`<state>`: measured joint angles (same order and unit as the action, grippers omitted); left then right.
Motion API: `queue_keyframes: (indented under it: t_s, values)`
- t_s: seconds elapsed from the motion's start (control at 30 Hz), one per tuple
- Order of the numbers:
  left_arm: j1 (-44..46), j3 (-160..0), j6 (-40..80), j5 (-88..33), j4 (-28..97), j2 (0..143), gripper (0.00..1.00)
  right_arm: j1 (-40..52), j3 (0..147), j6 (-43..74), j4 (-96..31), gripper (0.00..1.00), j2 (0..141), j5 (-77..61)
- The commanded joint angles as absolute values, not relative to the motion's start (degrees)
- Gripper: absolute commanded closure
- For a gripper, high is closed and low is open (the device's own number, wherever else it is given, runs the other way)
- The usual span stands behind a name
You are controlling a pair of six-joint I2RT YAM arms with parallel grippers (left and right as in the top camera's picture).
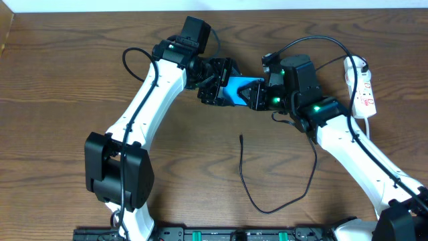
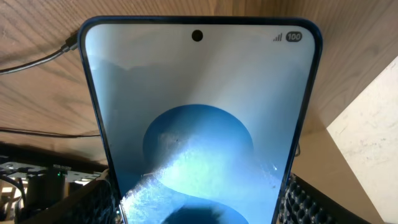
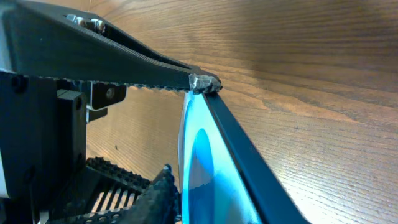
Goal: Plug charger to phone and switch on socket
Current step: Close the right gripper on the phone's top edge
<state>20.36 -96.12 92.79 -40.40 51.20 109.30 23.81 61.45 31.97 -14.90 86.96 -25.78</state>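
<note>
I should open my left gripper, which spans the phone's long edges facing the screen, then turn it and pinch the phone's thickness (image 1: 231, 92) while my right gripper holds the phone.
The phone (image 1: 237, 89), its screen bright blue, is held off the table between both grippers. My left gripper (image 1: 215, 86) is shut on its left end. The screen fills the left wrist view (image 2: 199, 118), with my left gripper's (image 2: 199, 214) fingers on both long edges. My right gripper (image 1: 262, 96) is shut on the right end. The right wrist view shows the phone (image 3: 208, 155) edge-on beside my right gripper's (image 3: 186, 199) finger. The charger's black cable (image 1: 267, 209) lies loose on the table, its plug tip (image 1: 241, 137) below the phone. I cannot make out its adapter. The socket (image 1: 363, 87) lies at far right.
The cable loops from the tip down toward the front edge, then back up under my right arm. A black cord (image 1: 348, 63) curls at the socket's far end. A dark rail (image 1: 214, 234) runs along the front edge. A thin grey cable (image 2: 34, 61) lies beyond the phone's corner.
</note>
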Motion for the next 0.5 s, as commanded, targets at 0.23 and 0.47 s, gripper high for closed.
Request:
queue_keyframes:
  t_s: [0.23,0.47]
  values:
    - [20.56,-96.51,93.12,-41.52,51.27,108.16,0.92,24.1,62.46,31.64,-14.79,0.97,87.35,-25.58]
    - [20.56,-96.51,92.18,-41.34,51.27,108.16,0.51,22.74,62.46,31.64,-14.41,0.99,87.35,-25.58]
